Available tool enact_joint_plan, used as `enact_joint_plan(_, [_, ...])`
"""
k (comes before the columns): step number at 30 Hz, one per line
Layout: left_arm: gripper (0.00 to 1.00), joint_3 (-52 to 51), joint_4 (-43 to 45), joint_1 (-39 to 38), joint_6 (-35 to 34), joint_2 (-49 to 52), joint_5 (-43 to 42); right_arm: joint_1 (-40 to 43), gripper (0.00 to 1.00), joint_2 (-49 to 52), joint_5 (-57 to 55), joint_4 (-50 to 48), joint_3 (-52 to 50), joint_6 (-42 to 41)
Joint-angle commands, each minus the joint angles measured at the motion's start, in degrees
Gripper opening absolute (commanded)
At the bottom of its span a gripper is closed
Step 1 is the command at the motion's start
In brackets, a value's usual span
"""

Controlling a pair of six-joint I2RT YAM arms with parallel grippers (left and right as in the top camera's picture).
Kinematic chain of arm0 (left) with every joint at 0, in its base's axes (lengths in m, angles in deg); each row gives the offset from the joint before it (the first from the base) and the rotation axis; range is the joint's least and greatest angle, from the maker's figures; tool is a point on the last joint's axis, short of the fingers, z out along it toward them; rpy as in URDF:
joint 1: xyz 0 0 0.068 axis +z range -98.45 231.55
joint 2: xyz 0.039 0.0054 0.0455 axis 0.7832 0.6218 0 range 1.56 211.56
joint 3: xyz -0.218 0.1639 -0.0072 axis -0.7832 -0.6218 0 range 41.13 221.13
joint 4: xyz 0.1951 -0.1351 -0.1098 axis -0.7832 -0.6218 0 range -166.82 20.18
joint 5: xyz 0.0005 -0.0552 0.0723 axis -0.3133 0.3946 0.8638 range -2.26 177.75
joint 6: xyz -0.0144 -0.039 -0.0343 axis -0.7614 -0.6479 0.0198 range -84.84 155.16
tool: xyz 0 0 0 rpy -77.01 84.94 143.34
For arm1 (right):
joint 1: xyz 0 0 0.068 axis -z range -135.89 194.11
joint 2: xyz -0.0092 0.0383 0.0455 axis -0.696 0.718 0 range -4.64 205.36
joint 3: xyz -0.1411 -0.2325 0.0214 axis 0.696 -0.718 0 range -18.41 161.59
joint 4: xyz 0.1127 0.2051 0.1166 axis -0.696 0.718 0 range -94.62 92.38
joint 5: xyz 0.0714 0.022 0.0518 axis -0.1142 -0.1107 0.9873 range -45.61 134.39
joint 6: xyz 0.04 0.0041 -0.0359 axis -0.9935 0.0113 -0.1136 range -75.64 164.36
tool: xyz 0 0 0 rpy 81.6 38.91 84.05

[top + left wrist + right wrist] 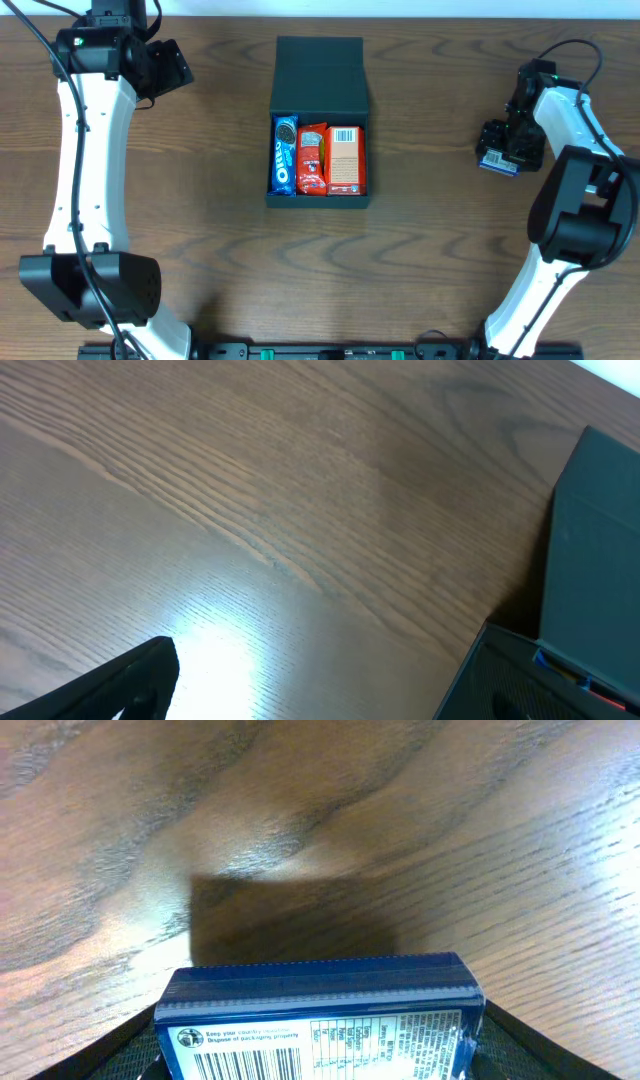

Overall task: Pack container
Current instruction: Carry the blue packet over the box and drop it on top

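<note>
Next, I release the blue snack packet from my right gripper across the lid-side ends of the red packet and orange-red carton (321, 132). The blue snack packet is held just above the wood.
The matte black container (318, 70) lies open at the table's middle, its flap lid folded back. Inside lie a blue Oreo packet (284, 154), a red packet (311, 159) and an orange-red carton (345, 159). My right gripper (503, 148) at the right side is shut on a blue snack packet (320, 1018) with a white barcode label, held just above the wood. My left gripper (170, 66) is at the far left, well away from the container, with nothing between its fingers. In the left wrist view both fingers (120, 685) and part of the container (590, 550) show.
The brown wooden table (200, 250) carries nothing else in view. Both white arms stand along the left and right sides, their bases at the front edge.
</note>
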Motion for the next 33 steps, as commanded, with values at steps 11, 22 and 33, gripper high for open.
enact_joint_plan(11, [0.95,-0.3,-0.2,0.1,-0.6,0.4,0.0,-8.0,0.69,0.3,3.7,7.1,15.1,1.7])
enact_joint_plan(22, [0.95,-0.3,-0.5,0.1,2.3,0.4,0.2,-29.3,0.69,0.3,3.7,13.4,28.2,4.5])
enact_joint_plan(33, [0.95,-0.3,-1.1,0.1,2.4,0.4,0.2,-41.1,0.71,0.4,4.7,12.5,28.5,-3.9])
